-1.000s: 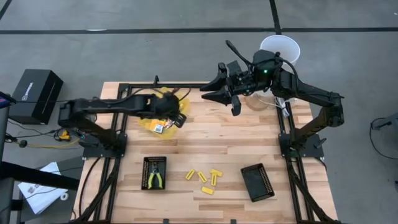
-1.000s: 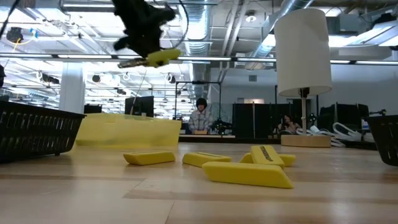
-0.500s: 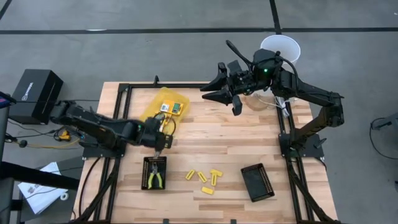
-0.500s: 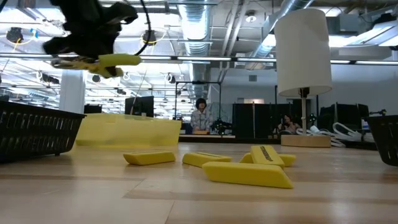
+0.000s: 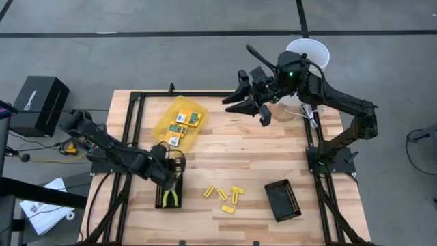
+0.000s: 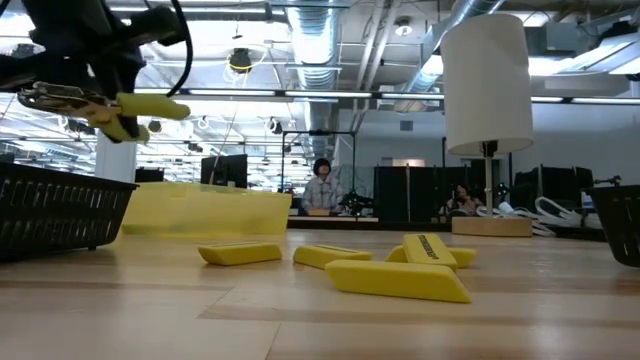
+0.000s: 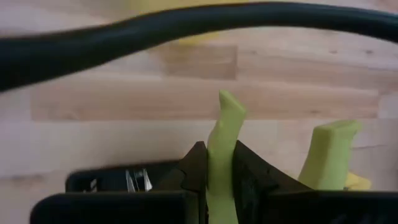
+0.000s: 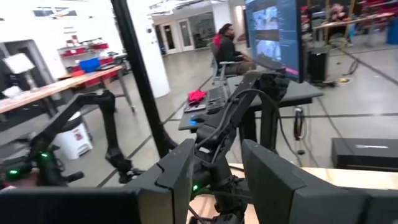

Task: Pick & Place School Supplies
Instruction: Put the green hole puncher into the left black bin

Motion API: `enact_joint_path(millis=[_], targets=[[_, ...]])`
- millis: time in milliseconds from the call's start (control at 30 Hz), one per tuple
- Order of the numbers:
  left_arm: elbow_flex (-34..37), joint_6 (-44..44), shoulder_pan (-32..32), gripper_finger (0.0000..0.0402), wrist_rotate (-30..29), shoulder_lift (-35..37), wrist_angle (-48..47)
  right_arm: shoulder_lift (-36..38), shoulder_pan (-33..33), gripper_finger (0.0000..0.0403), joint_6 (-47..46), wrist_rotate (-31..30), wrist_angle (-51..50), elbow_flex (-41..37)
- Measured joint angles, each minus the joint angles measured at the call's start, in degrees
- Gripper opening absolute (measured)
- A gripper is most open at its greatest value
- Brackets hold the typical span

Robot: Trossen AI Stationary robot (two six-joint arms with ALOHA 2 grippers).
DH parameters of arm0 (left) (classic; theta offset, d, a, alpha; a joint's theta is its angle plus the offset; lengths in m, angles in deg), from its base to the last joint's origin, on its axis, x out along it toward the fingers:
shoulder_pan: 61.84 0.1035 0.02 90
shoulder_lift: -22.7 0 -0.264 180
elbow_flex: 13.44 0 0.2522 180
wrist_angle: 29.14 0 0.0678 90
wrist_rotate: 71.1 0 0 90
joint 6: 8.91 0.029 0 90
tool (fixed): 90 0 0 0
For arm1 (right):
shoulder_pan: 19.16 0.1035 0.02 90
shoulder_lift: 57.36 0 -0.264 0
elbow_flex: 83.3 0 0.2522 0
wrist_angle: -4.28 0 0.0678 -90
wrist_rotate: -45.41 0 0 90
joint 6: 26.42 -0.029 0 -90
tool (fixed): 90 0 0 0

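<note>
I should open my left gripper and let the plier-like tool go inside the black tray (image 5: 175,196) that is closest to the translucent yellow container.
My left gripper (image 5: 169,178) is shut on a plier-like tool (image 6: 125,104) with yellow-green handles and hangs over the left black tray (image 5: 161,179). A second such tool (image 5: 171,197) lies in that tray. Three flat packets (image 5: 184,119) lie in the translucent yellow container (image 5: 171,125). Several yellow stubby pieces (image 5: 222,195) lie on the wood near the front. My right gripper (image 5: 248,108) hangs open, high over the table's far side, with nothing between its fingers (image 8: 177,171). My left gripper pinches one yellow-green handle (image 7: 220,163) of the tool between its two fingers, which slant down from above. The other handle (image 7: 329,155) stands free beside them. The tool is lifted clear and lies about level, its metal jaws (image 6: 48,96) toward the left in the low view.
A second black tray (image 5: 283,199) sits at the near right. A white lamp-like cylinder (image 6: 485,85) on a stand rises at the far right corner. Bare wood lies between the container and the stubby pieces.
My left gripper has carried the tool from over the yellow container toward the table's near edge and downward. It has rolled its wrist on the way and now hangs over the left black tray. The tool stays clear of the table.
</note>
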Motion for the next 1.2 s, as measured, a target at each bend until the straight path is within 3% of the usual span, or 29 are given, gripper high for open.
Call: enact_joint_path(millis=[133, 333, 633, 1200], targets=[[-0.01, -1.55, -0.08, 0.0036, 6.06, -4.49, 2.08, 0.00, -1.79, 0.0129, -0.53, 6.01, -0.22, 0.00], [-1.10, -0.30, -0.04, 0.0036, 6.16, -8.23, 5.37, 0.00, -5.07, 0.0129, -0.67, 13.03, -0.65, 0.00], [-2.06, 0.42, -0.35, 0.0036, 7.33, -8.88, 3.30, 0.00, -8.25, 0.0129, -2.58, 15.91, -0.51, 0.00], [-2.04, -3.08, -8.63, 0.0036, 11.88, -8.87, -2.71, 0.00, -8.46, 0.0129, -5.64, 16.32, 1.07, 0.00]])
